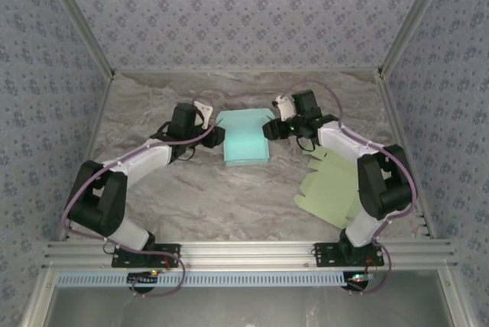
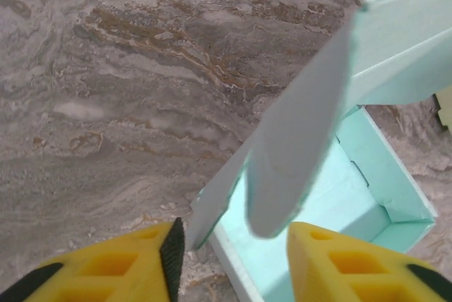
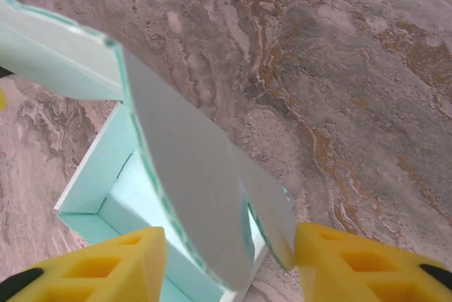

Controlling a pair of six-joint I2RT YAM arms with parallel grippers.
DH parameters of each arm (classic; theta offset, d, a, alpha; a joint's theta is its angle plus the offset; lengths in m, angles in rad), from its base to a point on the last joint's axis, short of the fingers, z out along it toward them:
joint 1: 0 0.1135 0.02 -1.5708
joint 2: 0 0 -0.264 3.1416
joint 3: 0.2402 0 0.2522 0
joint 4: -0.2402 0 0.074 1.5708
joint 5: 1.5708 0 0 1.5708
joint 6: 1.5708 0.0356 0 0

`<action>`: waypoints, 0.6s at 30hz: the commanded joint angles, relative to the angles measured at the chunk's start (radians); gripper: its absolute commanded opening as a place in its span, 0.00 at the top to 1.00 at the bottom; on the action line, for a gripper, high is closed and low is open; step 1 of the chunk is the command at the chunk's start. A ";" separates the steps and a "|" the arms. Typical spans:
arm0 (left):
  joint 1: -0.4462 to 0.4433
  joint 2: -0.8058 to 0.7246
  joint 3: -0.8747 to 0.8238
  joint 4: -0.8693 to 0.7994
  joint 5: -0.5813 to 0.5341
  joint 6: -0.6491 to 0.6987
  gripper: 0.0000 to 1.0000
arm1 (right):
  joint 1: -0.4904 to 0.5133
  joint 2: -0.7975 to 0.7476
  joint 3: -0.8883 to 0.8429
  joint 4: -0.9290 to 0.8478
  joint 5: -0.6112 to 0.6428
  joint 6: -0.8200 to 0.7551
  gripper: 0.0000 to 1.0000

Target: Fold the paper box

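Observation:
The larger rounded flap is beside the smaller flap within my open right fingers, so next I should shift them until the smaller flap (image 3: 271, 221) alone is between them, keeping the larger outside.
The teal paper box (image 1: 244, 137) lies half folded at the middle of the table, its lid panel stretching toward the back. My left gripper (image 1: 216, 134) is at its left side and my right gripper (image 1: 272, 125) at its right. In the left wrist view the box (image 2: 353, 196) stands open-topped, and two upright flaps, one a rounded tab (image 2: 296, 147), rise between my left gripper's (image 2: 236, 256) yellow fingers with gaps showing. In the right wrist view two flaps (image 3: 191, 175) of the box (image 3: 106, 182) stand between my right gripper's (image 3: 229, 263) spread fingers; the smaller flap touches the right finger (image 3: 332, 260).
A flat pale green box blank (image 1: 330, 186) lies on the marble table (image 1: 191, 197) under the right arm. Patterned walls close in the back and both sides. An aluminium rail (image 1: 244, 250) runs along the near edge.

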 commanded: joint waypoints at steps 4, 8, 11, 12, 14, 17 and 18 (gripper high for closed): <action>-0.025 0.051 0.058 0.007 0.041 0.004 0.70 | 0.052 0.014 0.021 0.015 0.022 0.047 0.60; -0.033 0.064 0.061 0.006 0.029 0.000 0.73 | 0.078 0.015 0.013 0.016 0.081 0.080 0.71; -0.041 0.058 0.063 -0.003 0.029 -0.010 0.75 | 0.098 0.004 -0.014 0.039 0.153 0.140 0.71; -0.047 0.053 0.059 -0.003 0.021 -0.012 0.75 | 0.107 0.001 -0.023 0.048 0.168 0.160 0.71; -0.064 0.049 0.052 -0.008 -0.007 -0.017 0.76 | 0.127 -0.004 -0.033 0.056 0.204 0.190 0.69; -0.072 0.053 0.054 -0.032 -0.060 -0.031 0.81 | 0.149 -0.013 -0.028 0.012 0.295 0.225 0.61; -0.074 0.055 0.056 -0.044 -0.079 -0.035 0.82 | 0.150 -0.021 -0.028 -0.002 0.312 0.240 0.61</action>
